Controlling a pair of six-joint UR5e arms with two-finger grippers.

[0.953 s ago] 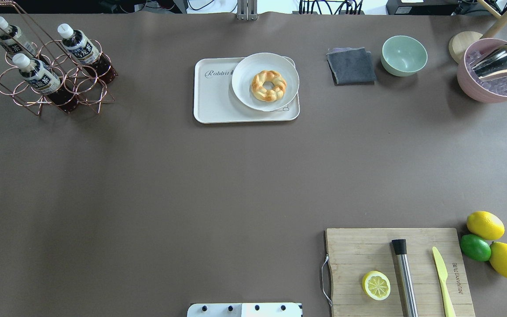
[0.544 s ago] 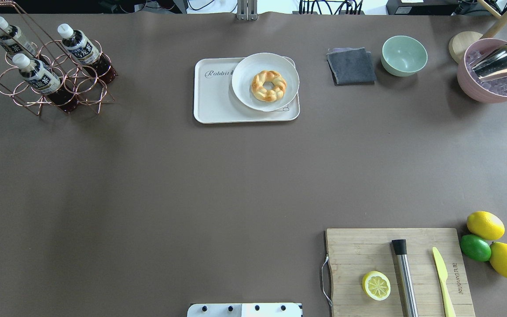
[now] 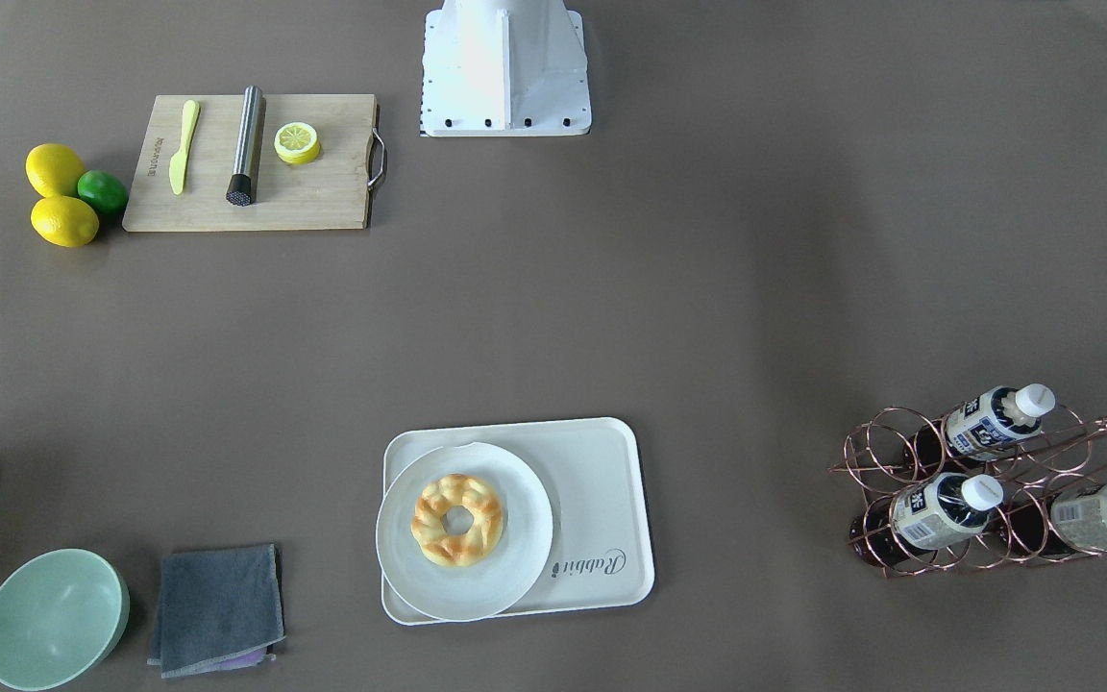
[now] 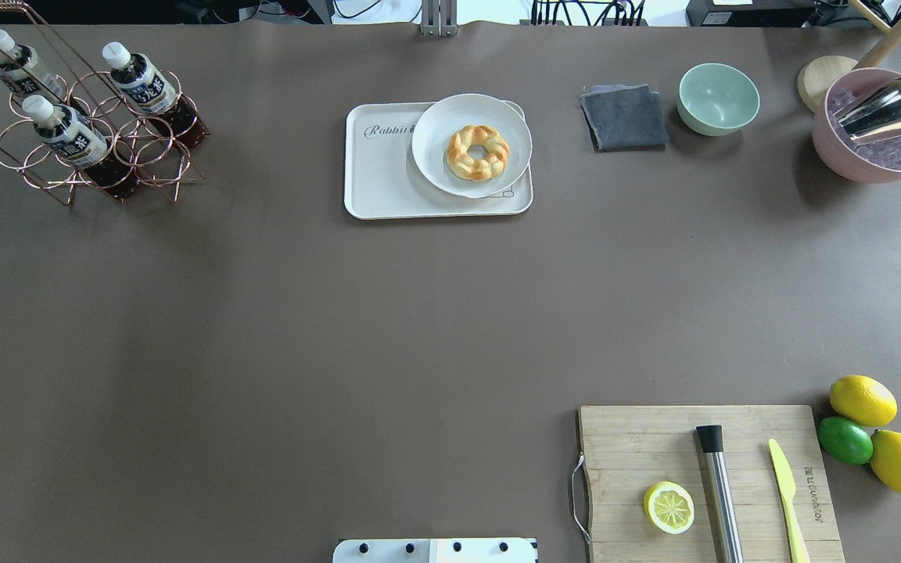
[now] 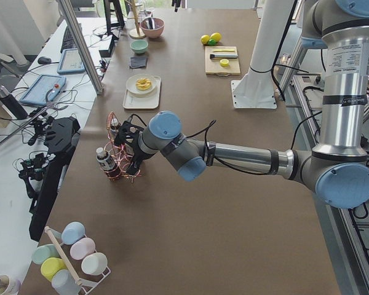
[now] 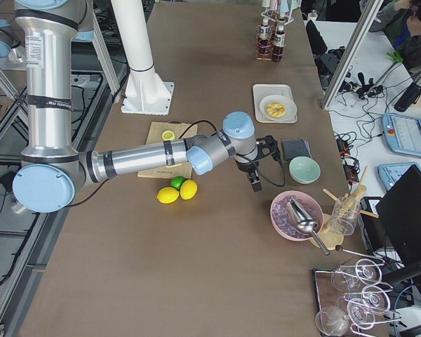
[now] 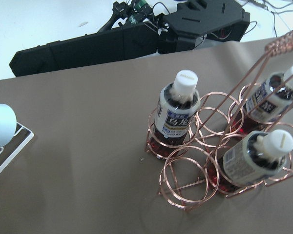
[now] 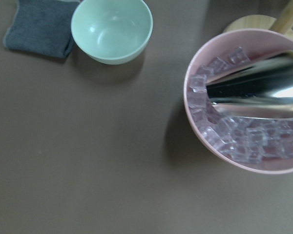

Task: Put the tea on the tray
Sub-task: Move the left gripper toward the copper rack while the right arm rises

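Observation:
Next, I close my left gripper on the white cap [image 3: 1035,400] [image 7: 278,142] of the tea bottle that stands alone in the near row of the copper wire rack.
Three bottles stand in a copper wire rack [image 4: 155,166] at the table's far left. Two are tea with navy-and-white labels: one [image 4: 143,81] at the rack's right, one [image 4: 69,134] at its front. In the left wrist view they are left [image 7: 177,114] and upper right [image 7: 269,97]. The third bottle [image 4: 17,67] has a grey-green speckled label. The cream tray [image 4: 385,181] marked "Rabbit" lies at far centre. My left gripper [image 5: 134,170] hangs just beside the rack, open. My right gripper [image 6: 256,183] hovers open near the pink bowl.
A white plate [image 4: 436,133] with a twisted doughnut [image 4: 478,152] covers the tray's right part. A grey cloth [image 4: 624,117], green bowl [image 4: 718,98] and pink bowl of ice [image 4: 834,145] with a metal scoop stand far right. A cutting board [image 4: 638,446] and lemons [image 4: 862,399] lie near right.
A black part of the right gripper has come into the overhead view at the right edge, below the pink bowl. Nothing on the table has moved.

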